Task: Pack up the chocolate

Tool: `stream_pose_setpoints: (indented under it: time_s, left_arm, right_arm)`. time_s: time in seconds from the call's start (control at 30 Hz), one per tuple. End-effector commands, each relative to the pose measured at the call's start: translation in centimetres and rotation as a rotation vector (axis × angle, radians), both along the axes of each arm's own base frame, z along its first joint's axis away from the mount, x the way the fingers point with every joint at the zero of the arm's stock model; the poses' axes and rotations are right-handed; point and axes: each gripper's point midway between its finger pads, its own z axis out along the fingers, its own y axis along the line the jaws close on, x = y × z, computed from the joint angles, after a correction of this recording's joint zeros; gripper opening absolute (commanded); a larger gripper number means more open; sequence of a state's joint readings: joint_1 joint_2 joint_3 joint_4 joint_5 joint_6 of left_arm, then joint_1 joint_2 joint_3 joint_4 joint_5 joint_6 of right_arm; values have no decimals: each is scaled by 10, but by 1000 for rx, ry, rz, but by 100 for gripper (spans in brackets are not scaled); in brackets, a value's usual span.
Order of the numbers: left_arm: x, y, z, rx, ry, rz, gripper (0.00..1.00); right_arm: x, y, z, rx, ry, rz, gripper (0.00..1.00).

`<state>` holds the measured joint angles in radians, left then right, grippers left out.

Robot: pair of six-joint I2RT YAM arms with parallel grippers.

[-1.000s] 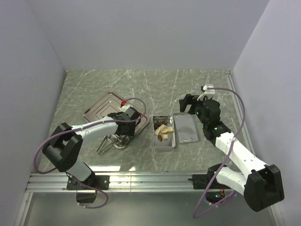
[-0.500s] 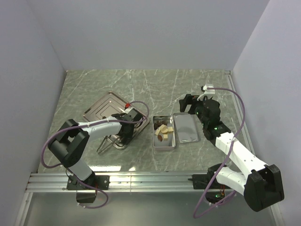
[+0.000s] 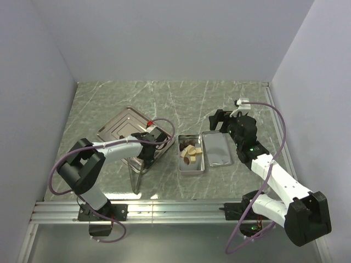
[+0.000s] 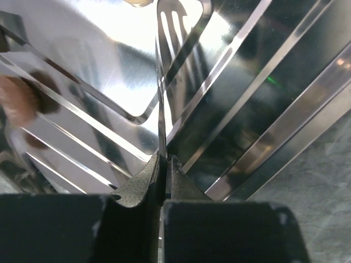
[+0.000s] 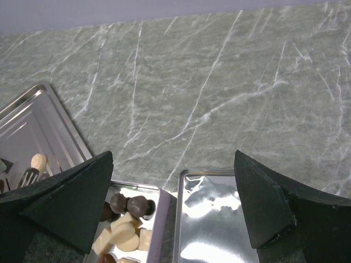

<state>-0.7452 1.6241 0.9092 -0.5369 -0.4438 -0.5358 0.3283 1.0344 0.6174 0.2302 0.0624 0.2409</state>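
Observation:
Next, I set the tongs down with my left gripper and let go of them on the marble (image 3: 98, 111) between the steel tray and the left side of the table.
Several dark and cream pieces of chocolate (image 3: 191, 152) (image 5: 123, 230) lie in an open silver tin (image 3: 191, 169). One cream piece (image 5: 38, 160) sits on the ridged steel tray (image 3: 122, 123), right by the slotted tip of metal tongs (image 5: 27, 176). My left gripper (image 3: 148, 144) (image 4: 164, 160) is shut on the tongs (image 3: 135, 176) (image 4: 162, 109), one of whose thin blades is held between the fingers above the tray (image 4: 274, 109). My right gripper (image 3: 220, 119) (image 5: 173, 164) hangs open over the far ends of the tin and its lid, holding nothing.
The tin's lid (image 3: 217, 148) (image 5: 219, 230) lies shiny side up just right of the tin. The tongs' handle end reaches toward the near edge of the marble table (image 3: 181, 98). Grey walls close in the back and both sides.
My left gripper has closed on the tongs, gripping one of their two spread arms and shifting slightly. The right arm has not moved.

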Motion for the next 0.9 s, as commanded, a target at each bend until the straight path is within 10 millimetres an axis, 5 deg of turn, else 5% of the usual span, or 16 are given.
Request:
stream_pose_setpoints:
  time_s: [0.0, 0.2, 0.47, 0.67, 0.73, 0.87]
  left_arm:
    - [13, -1, 17, 7, -70, 13, 1]
    - [25, 1, 44, -15, -150, 16, 1]
    - [73, 4, 101, -146, -272, -3, 1]
    - [138, 48, 130, -199, -277, 29, 1]
    - [163, 82, 133, -182, -286, 94, 1]
    - [192, 123, 120, -184, -232, 140, 1]
  right_arm:
    - [7, 0, 25, 6, -59, -4, 97]
    - [7, 0, 25, 5, -60, -4, 97]
    - [6, 1, 26, 9, -63, 0, 97]
    - [7, 0, 26, 8, -61, -1, 97]
    - [7, 1, 25, 7, -58, 0, 97]
    - [8, -1, 23, 0, -52, -10, 97]
